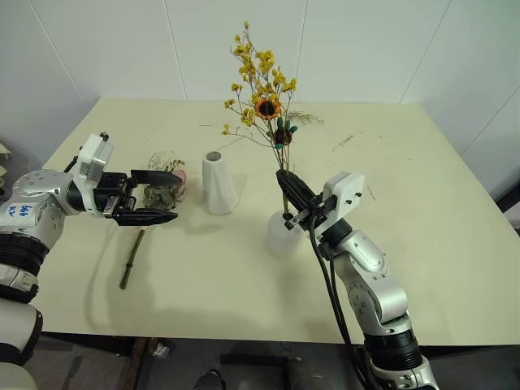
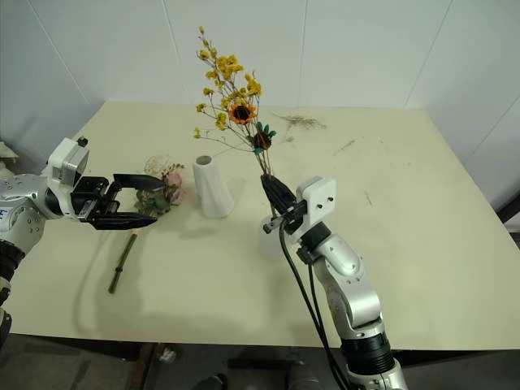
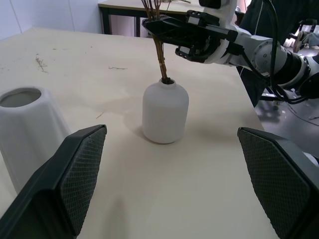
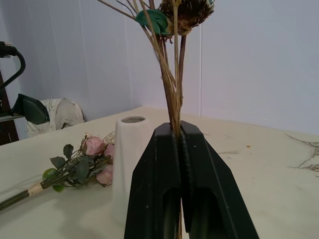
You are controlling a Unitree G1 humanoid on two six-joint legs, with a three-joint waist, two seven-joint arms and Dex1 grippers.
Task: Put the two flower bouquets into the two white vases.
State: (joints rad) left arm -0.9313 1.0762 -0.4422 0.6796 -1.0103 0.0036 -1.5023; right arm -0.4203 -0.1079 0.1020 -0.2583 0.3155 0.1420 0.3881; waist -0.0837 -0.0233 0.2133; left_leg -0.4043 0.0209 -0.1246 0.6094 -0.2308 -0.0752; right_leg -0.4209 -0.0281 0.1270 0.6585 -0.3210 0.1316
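Observation:
My right gripper has the yellow bouquet. It will let the bouquet go with its stems in the top hole of the short rounded white vase point(image 1: 288, 216).
My right gripper point(image 1: 286, 184) is shut on the thin brown stems of the yellow bouquet point(image 1: 262, 89), which stands upright with a small sunflower among its blossoms. The stem ends sit in the top hole of the short rounded white vase point(image 3: 165, 112), directly under that gripper. To its left stands the tall tapered white vase point(image 1: 218, 183), with nothing in it. Further left, the pink rose bouquet point(image 1: 168, 188) lies flat on the table, its wrapped stem point(image 1: 132, 258) pointing toward the near edge. My left gripper point(image 1: 177, 196) hovers level over the roses, open, holding nothing.
Loose dried twigs point(image 1: 305, 118) lie near the far edge of the cream table point(image 1: 422, 244), and a few bits point(image 1: 343, 142) lie to the right. A white wall stands close behind the table.

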